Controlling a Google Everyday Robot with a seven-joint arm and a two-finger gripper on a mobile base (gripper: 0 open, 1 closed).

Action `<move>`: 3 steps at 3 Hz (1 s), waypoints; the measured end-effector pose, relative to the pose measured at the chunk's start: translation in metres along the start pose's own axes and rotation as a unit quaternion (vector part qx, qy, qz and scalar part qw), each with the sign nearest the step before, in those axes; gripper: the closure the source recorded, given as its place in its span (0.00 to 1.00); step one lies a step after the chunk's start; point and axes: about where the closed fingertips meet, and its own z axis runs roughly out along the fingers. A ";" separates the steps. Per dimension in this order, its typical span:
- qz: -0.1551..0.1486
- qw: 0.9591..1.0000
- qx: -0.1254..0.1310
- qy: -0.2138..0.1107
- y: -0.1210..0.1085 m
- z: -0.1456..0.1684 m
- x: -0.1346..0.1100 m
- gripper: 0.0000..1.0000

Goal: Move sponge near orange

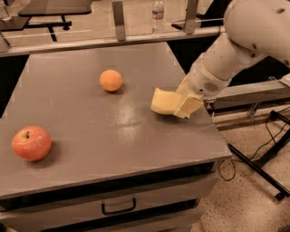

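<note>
Next, my gripper lets go of the sponge on the grey table (139, 83) next to the orange, on the side that faces my arm. The sponge is held just above the table now.
The pale yellow sponge (163, 101) is held at its right end by my gripper (185, 100), just above the grey table (113, 149) near its right edge. The gripper is shut on the sponge, its blocky pale yellow fingers (189, 106) on either side of the slab. The white arm reaches in from the upper right. The small round orange (111, 80) lies on the table to the left of the sponge and a little farther back, about a sponge's length away.
A red-yellow apple (31, 143) sits at the table's left front. A drawer handle (118, 207) shows below the front edge. A water bottle (157, 13) stands behind the table. A metal rail and cables lie on the floor at the right.
</note>
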 end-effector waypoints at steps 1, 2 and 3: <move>-0.007 1.000 0.010 0.012 -0.041 0.018 -0.016 1.00; -0.014 1.000 0.012 0.023 -0.074 0.047 -0.040 1.00; -0.018 1.000 0.011 0.023 -0.086 0.060 -0.055 1.00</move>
